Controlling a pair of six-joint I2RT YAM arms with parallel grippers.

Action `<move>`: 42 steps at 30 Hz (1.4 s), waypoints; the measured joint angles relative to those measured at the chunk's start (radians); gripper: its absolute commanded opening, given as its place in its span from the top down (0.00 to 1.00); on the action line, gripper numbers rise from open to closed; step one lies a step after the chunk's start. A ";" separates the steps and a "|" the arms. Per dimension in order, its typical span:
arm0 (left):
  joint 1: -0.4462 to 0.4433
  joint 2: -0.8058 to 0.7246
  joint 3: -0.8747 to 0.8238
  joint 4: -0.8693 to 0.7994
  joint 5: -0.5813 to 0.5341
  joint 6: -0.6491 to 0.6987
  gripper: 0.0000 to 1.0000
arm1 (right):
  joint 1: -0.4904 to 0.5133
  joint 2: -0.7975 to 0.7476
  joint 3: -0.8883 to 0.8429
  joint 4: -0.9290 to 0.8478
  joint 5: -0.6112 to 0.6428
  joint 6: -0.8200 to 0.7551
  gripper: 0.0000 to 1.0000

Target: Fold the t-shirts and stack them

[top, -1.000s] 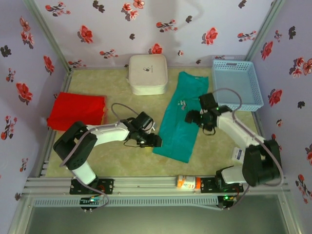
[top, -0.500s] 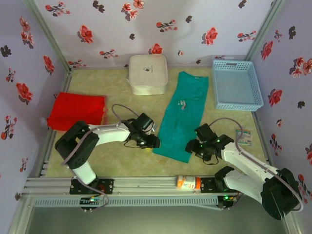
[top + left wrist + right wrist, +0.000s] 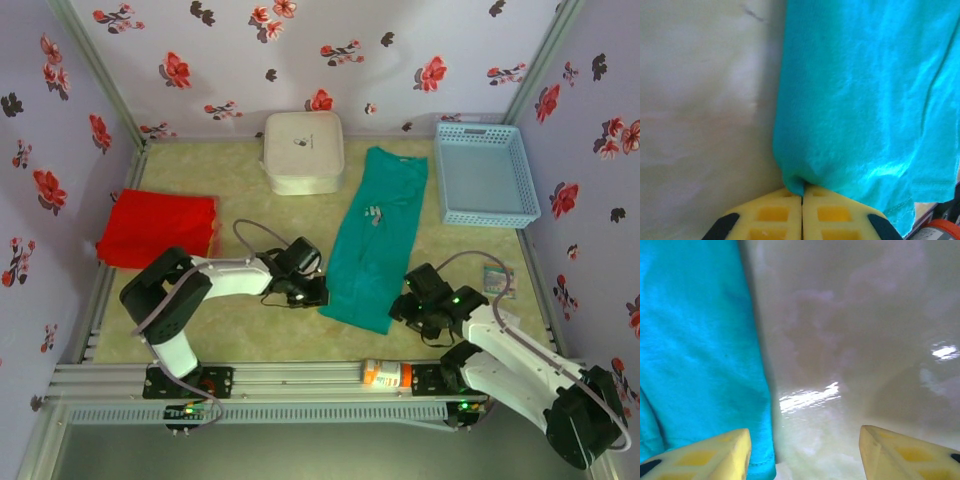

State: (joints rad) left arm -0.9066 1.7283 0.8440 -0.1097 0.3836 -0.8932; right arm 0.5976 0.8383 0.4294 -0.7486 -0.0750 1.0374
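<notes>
The near hem of the teal t-shirt slants toward the robot's left gripper, so the left gripper, which already holds its corner (image 3: 324, 312), will shift the hem straight before folding.
The teal t-shirt (image 3: 375, 240) lies folded into a long strip down the middle of the table, with a white print near its centre. My left gripper (image 3: 318, 292) is at its near left edge. In the left wrist view this gripper (image 3: 802, 192) is shut, pinching a small fold of the teal t-shirt (image 3: 865, 100). My right gripper (image 3: 400, 308) stands open at the strip's near right corner. In the right wrist view its (image 3: 805, 440) left finger is over the hem of the teal cloth (image 3: 700, 355), with bare table between the fingers. The red t-shirt (image 3: 160, 228) lies folded at the far left.
A white square box (image 3: 304, 150) stands at the back, and a light-blue mesh basket (image 3: 485, 172) sits at the back right. An orange bottle (image 3: 386, 375) lies on the front rail. A small printed packet (image 3: 497, 277) rests near the right wall.
My left gripper has shut on the teal t-shirt's near left edge. My right gripper has moved from the shirt's middle toward me, to its near right corner, and has narrowed a little.
</notes>
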 measured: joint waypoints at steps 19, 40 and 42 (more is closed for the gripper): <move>-0.054 0.023 0.027 0.045 0.040 -0.002 0.63 | 0.011 -0.024 -0.087 0.105 -0.063 0.074 0.50; -0.051 0.040 0.067 -0.035 0.033 0.029 0.70 | 0.051 -0.006 -0.087 0.100 -0.015 0.097 0.67; -0.051 0.040 0.074 -0.044 0.035 0.035 0.69 | 0.051 -0.015 -0.087 0.100 -0.015 0.097 0.67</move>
State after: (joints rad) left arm -0.9577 1.7679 0.9176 -0.1539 0.4191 -0.8577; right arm 0.6491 0.8230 0.3420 -0.6487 -0.0898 1.1343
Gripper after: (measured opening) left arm 0.301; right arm 0.326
